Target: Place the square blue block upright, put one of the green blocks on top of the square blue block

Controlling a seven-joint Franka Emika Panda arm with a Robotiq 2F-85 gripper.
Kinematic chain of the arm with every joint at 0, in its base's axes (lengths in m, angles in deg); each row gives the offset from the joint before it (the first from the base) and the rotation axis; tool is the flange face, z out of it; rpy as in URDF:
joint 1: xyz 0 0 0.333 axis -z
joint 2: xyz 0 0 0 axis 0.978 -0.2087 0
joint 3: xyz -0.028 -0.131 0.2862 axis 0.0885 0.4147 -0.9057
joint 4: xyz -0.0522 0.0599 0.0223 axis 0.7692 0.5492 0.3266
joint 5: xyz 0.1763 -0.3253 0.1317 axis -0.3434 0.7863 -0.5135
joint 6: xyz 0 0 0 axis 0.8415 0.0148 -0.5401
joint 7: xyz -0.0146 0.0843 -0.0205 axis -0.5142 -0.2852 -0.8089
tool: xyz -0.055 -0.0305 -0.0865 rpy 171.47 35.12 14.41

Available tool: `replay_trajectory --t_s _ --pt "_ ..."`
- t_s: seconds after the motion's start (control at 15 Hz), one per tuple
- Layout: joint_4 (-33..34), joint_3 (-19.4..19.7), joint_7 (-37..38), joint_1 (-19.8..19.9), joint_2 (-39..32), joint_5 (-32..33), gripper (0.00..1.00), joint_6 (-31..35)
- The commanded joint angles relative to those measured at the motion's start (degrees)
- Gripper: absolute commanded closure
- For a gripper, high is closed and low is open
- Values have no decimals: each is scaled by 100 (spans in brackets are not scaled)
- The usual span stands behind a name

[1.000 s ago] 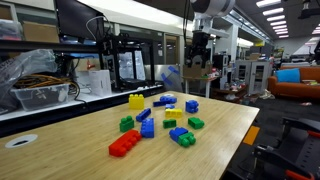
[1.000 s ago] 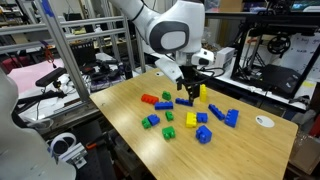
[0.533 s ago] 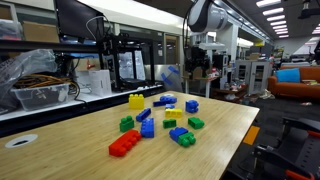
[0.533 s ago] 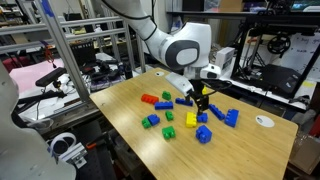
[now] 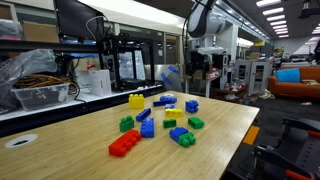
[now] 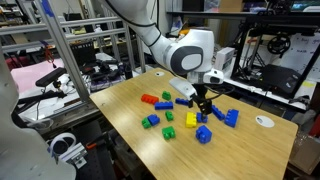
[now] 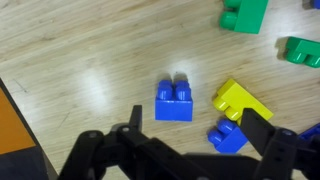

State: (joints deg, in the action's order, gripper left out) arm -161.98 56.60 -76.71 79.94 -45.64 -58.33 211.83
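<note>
The square blue block beside the yellow block needs lifting to stand upright, so my gripper will close on its opposite plain sides (image 5: pixel 192 106) (image 7: pixel 174 107).
The square blue block (image 7: pixel 175 100) lies on its side on the wooden table, its studs pointing toward the top of the wrist view. My gripper (image 7: pixel 195 135) is open and empty and hovers well above it, with one dark finger (image 7: pixel 133 125) on its left and the other finger (image 7: pixel 258 128) over a yellow block (image 7: pixel 240 98). A second small blue brick (image 7: pixel 228 137) lies between the fingers. Two green blocks (image 7: pixel 245 15) (image 7: pixel 300 50) lie further off. In both exterior views the gripper (image 5: pixel 198 72) (image 6: pixel 203 106) hangs over the cluster of blocks, above the blue block (image 5: pixel 191 105).
Other bricks lie scattered on the table (image 5: pixel 230 125): a long red one (image 5: pixel 124 143), a blue-and-green joined piece (image 5: pixel 181 136), yellow ones (image 5: pixel 135 100), longer blue ones (image 6: pixel 232 117), and green ones (image 5: pixel 127 124) (image 5: pixel 196 123). Shelves and equipment stand behind the table.
The arm has moved sideways and down over the block cluster, toward the blue and yellow blocks. The gripper stays open. No block has moved.
</note>
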Motion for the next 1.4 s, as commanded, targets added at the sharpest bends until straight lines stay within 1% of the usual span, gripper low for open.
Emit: replay_trajectory --t_s 0.0,0.73,0.8,1.07,1.33 --pt "11 -47 16 48 3 26 0 -18" --pt "11 -48 16 48 3 26 0 -18" --pt "7 -48 -10 57 -30 33 0 107" --pt "136 -72 -63 114 -417 -46 0 586" --pt "297 -71 -104 169 -890 -52 0 729"
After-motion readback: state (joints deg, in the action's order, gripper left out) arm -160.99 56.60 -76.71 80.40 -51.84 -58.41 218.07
